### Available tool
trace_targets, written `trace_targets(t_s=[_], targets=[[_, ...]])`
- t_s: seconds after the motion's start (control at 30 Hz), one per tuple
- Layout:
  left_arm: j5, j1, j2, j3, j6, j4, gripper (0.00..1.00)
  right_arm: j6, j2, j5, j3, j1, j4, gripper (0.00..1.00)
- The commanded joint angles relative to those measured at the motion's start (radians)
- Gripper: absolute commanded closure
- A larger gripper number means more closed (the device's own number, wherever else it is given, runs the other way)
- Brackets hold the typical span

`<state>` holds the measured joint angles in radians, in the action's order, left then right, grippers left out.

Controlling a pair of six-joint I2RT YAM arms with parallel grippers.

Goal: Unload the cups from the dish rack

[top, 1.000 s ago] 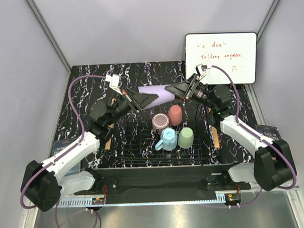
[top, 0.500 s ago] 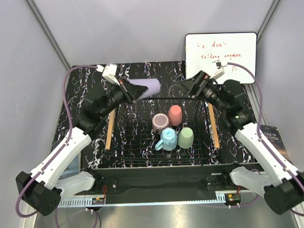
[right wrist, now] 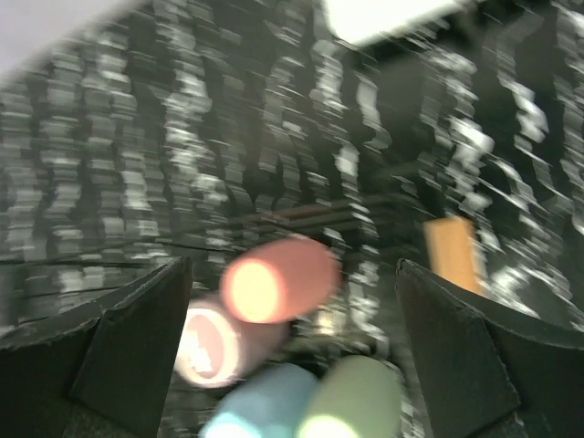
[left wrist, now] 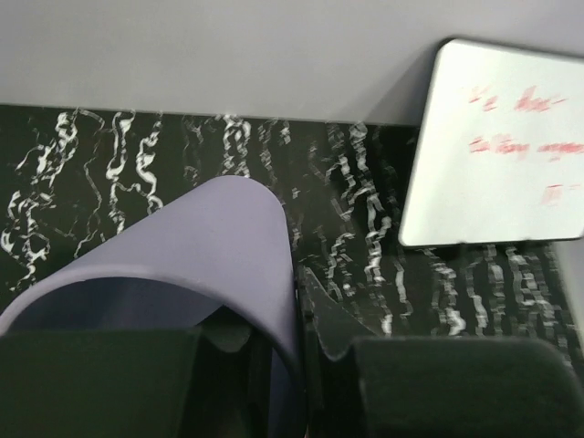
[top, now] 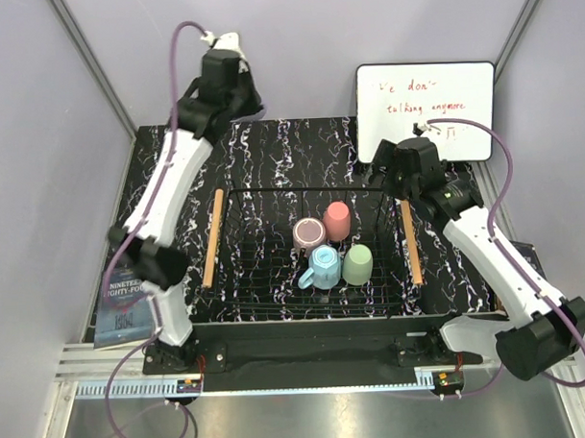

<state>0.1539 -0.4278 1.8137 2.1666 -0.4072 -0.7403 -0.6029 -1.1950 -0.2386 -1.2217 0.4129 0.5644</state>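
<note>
The lavender cup will come to rest beside the far end of the wooden bar point(top: 195, 195) that is nearest to my left gripper, once that gripper lets go of it.
The black wire dish rack point(top: 251, 278) still carries several cups: a mauve-brown one point(top: 309, 234), a coral one point(top: 337, 220), a light blue mug point(top: 324, 267) and a pale green one point(top: 357, 264). My left gripper point(top: 248, 103) is raised high at the back left. It is shut on the rim of the lavender cup point(left wrist: 210, 237), one finger inside and one point(left wrist: 319, 306) outside. My right gripper point(top: 387, 172) hovers open above the rack's back right corner. In its blurred wrist view, the coral cup point(right wrist: 278, 278) and the green cup point(right wrist: 351, 401) lie below its spread jaws.
A white whiteboard point(top: 425, 111) with red writing leans at the back right. Light wooden bars point(top: 212, 237) run along the rack's sides. A book point(top: 122, 302) lies at the left table edge, and another book point(top: 524, 254) on the right. Grey walls close in the table.
The right gripper let go of the lavender cup, opened wide and drew back to the right. The left arm swung up and back to the left, carrying the cup.
</note>
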Motion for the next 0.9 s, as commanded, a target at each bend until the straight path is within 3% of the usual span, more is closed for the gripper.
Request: trace_targets(t_s=[0.0,0.17,0.87], targets=[[0.082,-0.003,0.211,0.217,0.076,-0.235,1.0,0.011,-0.002,-0.221,-0.004,0.021,0.127,0.0],[0.139,0.004,0.312,0.239,0.113,-0.234,1.0,0.012,0.021,-0.245,0.047,0.021,0.106,0.0],[0.0,0.112,0.607,0.352,0.094,-0.249,1.0,-0.015,0.014,-0.09,-0.016,0.023,0.115,0.0]])
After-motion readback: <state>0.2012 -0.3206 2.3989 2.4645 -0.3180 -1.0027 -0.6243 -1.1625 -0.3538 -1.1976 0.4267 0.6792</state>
